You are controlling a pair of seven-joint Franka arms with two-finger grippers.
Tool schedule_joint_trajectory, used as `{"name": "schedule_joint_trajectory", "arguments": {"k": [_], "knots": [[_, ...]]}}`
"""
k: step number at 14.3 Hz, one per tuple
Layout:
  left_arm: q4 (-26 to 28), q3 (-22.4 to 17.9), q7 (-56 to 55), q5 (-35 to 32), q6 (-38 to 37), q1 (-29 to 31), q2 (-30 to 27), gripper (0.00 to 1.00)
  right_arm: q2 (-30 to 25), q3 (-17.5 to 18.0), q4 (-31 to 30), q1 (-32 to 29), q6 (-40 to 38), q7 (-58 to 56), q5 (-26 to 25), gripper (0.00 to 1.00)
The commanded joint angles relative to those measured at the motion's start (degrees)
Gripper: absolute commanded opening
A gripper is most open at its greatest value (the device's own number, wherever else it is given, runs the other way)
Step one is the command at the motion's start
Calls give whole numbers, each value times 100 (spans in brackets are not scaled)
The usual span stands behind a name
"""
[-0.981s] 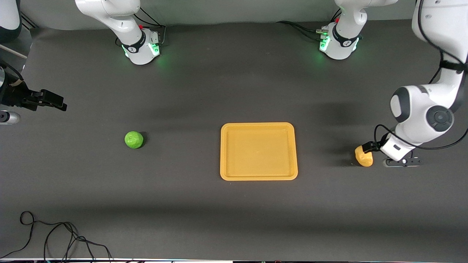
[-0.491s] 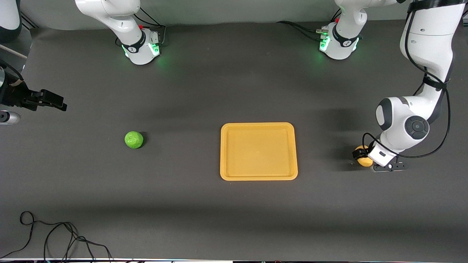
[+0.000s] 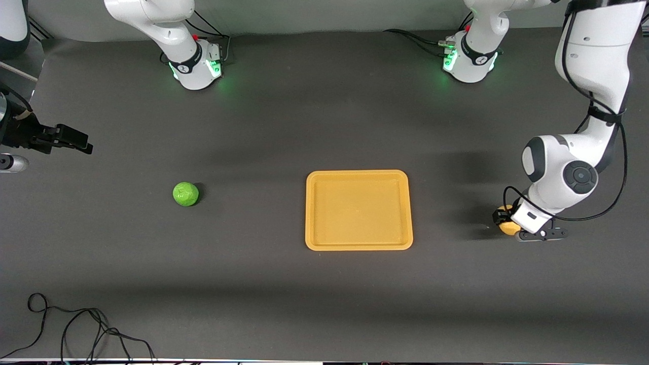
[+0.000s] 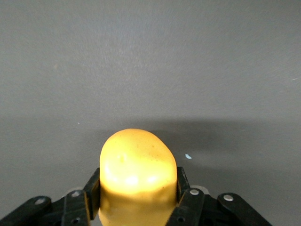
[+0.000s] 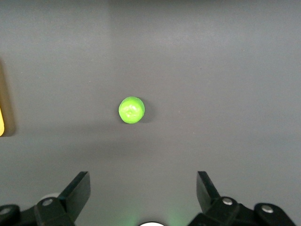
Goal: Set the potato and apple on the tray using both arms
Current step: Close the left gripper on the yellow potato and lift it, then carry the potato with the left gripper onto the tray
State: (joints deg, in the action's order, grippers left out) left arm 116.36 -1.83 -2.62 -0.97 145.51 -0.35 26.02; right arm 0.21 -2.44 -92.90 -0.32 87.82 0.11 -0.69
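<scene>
Next, I let go of the potato with my left gripper inside the orange-yellow tray, up (image 3: 397,203) against the rim closest to that gripper. The potato is still beside the tray, held just above the dark table.
The yellow-tan potato (image 3: 506,226) is held just above the dark table toward the left arm's end, beside the orange-yellow tray (image 3: 359,245). My left gripper (image 3: 503,217) is closed on it and mostly covers it. In the left wrist view the potato (image 4: 137,157) sits between the fingers (image 4: 93,186), which press on both its sides. The green apple (image 3: 185,194) lies toward the right arm's end of the table, and also shows in the right wrist view (image 5: 131,110). My right gripper (image 3: 81,142) waits open and empty up in the air at that end (image 5: 143,186).
The tray holds nothing, and its edge shows in the right wrist view (image 5: 2,117). A black cable (image 3: 76,324) lies looped near the table's front edge at the right arm's end. Both green-lit arm bases (image 3: 197,68) stand along the back.
My left gripper has closed on the potato and lifted it just off the table, and now has its fingers on the potato's sides. The right arm and the apple have not moved.
</scene>
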Motion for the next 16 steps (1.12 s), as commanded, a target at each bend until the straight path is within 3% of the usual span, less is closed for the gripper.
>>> {"name": "schedule_joint_trajectory", "arguments": {"k": [1,5,7,11,16], "knots": [[-226,42,-291,35,-1064,-149,-702,47,49,-46,123,41,-46,-47,51,100],[-1140,603,-730,183,-3235,-193,-1344,58,49,-46,123,41,-46,-47,51,100],[-1387,1033,-1195,273,-3660,-202,-1442,57,58,-46,123,41,-37,-38,51,100],[-1397,1861,-2074,185,-3487,-376,-1259,57,84,-46,167,41,-28,-38,60,100],[-1379,1862,-2919,-341,-2828,-1281,-320,57,93,-46,175,41,-28,-38,60,100]]}}
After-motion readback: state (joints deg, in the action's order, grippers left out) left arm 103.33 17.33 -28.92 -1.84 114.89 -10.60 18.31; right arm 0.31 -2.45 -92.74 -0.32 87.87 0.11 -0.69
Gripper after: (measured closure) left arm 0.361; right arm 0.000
